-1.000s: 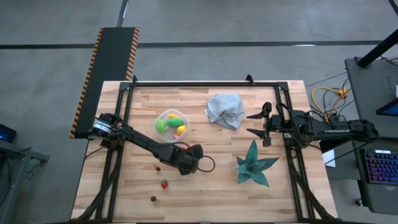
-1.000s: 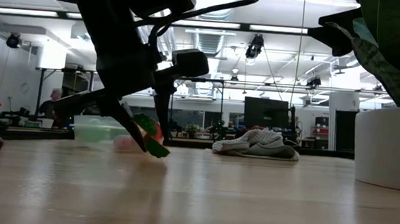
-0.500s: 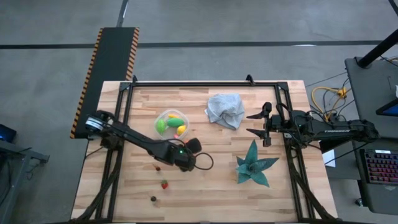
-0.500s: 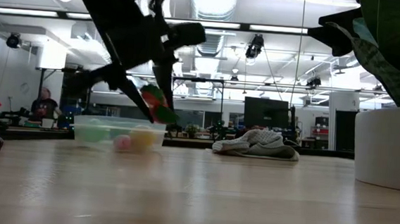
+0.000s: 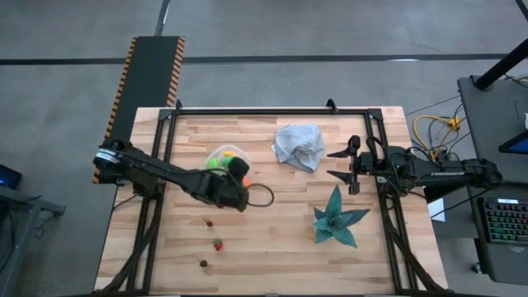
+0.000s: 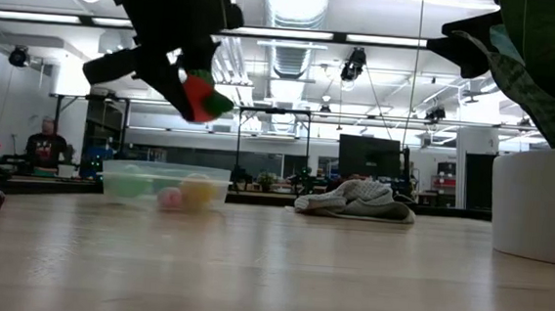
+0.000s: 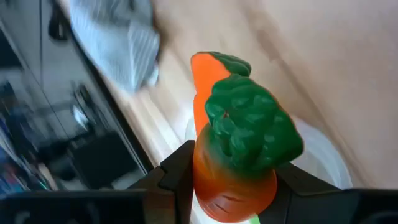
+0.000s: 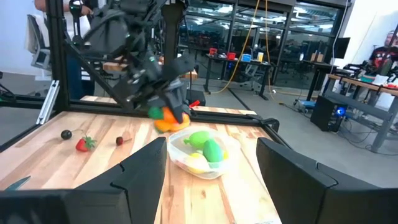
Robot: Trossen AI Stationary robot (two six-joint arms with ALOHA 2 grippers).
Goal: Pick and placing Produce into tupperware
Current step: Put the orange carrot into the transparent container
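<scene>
My left gripper should drop the carrot, now held beside the tupperware's rim, inside the clear tupperware [image 5: 226,172], next to the green and yellow produce.
My left gripper [image 5: 238,173] is shut on an orange toy carrot with a green leafy top [image 7: 236,155], held in the air beside the near right rim of the clear tupperware [image 5: 216,151]. The tupperware holds green and yellow produce [image 8: 205,149]. A small dark red piece [image 5: 209,222], a strawberry [image 5: 218,244] and a dark piece [image 5: 204,263] lie on the wood near the front left. My right gripper [image 5: 334,163] hangs open at the table's right side, holding nothing. My left gripper pinches the carrot's orange body [image 7: 205,180] between its two fingers, just under the green top. The fingers [image 6: 156,69] slant downward from the table's left. The carrot [image 6: 201,96] is lifted clear, well above the tupperware's rim.
A crumpled grey-blue cloth [image 5: 299,145] lies at the far middle of the table. A teal spiky star-shaped piece [image 5: 337,219] sits at the near right. Bare wood stretches between the tupperware and the star piece. People stand in the room behind.
My left gripper has risen and gone toward the far edge, up to the tupperware, rolling its wrist on the way. The carrot, near the tabletop a second ago, now hangs high above it, still in the hold.
</scene>
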